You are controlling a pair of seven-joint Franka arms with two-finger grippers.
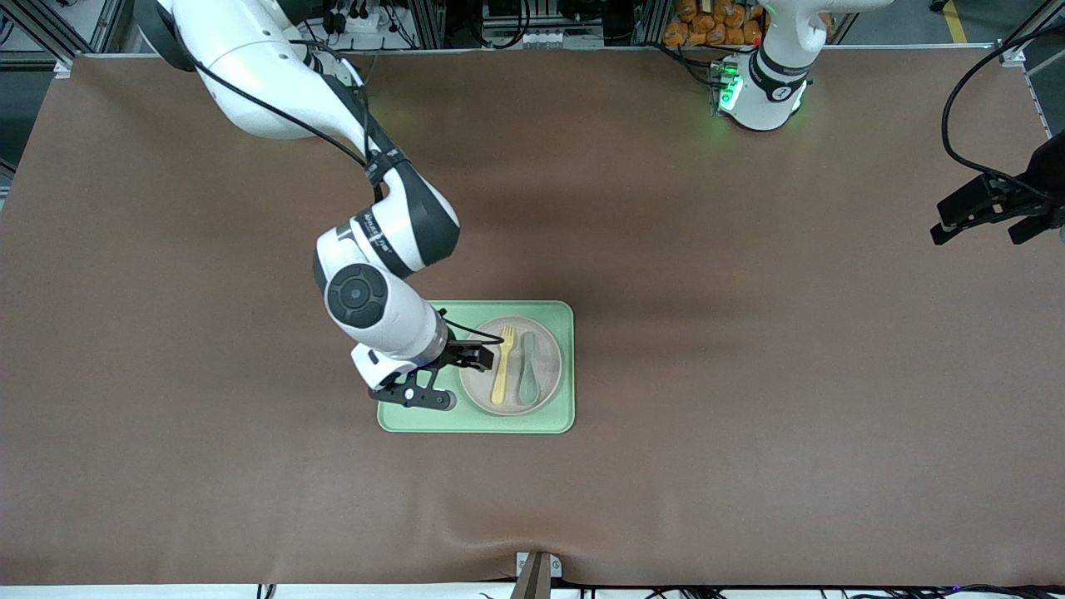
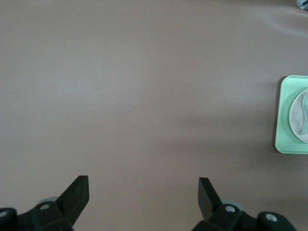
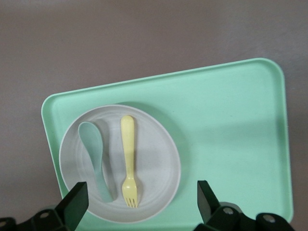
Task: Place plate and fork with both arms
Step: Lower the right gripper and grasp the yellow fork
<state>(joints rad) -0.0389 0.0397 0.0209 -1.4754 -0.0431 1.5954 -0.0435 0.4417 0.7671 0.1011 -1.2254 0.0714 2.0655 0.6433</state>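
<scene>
The robot's right gripper needs to next close on the head of the yellow fork [image 1: 506, 346] [image 3: 129, 184], where the fork's handle gets wider toward the prongs.
The pale plate [image 1: 550, 359] lies on the light-green tray [image 1: 516, 421]. The yellow fork [image 1: 502, 367] lies on the plate beside a grey-green spoon [image 1: 528, 369]. My right gripper [image 1: 456, 378] is open and empty, over the tray at the plate's edge toward the right arm's end. The right wrist view shows its open gripper [image 3: 139, 199] above the plate [image 3: 154, 154], the fork [image 3: 128, 159] and the tray [image 3: 231, 134]. My left gripper [image 1: 980, 226] is open and empty, waiting over bare table at the left arm's end. In its own view, the left gripper [image 2: 143, 192] is over bare table.
The spoon [image 3: 95, 161] lies on the plate beside the fork. The left wrist view shows the tray [image 2: 284, 115] at its edge. Brown table cover [image 1: 749, 374] surrounds the tray. The left arm's base [image 1: 761, 91] stands at the table's back edge.
</scene>
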